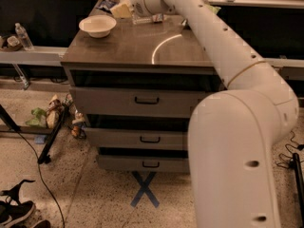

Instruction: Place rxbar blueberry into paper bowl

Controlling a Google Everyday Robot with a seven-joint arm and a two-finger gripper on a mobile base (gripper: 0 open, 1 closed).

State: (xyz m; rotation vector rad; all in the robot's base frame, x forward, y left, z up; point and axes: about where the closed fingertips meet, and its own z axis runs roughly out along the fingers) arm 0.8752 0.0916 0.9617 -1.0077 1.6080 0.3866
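I should let go of the rxbar blueberry in the paper bowl, up [88,15] against the bowl's far rim.
The paper bowl [97,26] is off-white and stands on the left side, toward the back, of the wooden cabinet top [137,46]. The rxbar blueberry [107,4], a dark flat wrapper, is held in my gripper, in the air above the top near the bowl. My gripper [120,10] reaches in from the right. Its yellowish tip is right beside the bar, behind and to the right of the bowl.
A clear plastic container [148,18] sits on the top below my wrist. The cabinet's drawers [147,100] stand slightly open. A water bottle [23,36] stands on the left shelf. Shoes [16,208], a cable and a stand leg [52,137] lie on the floor at left.
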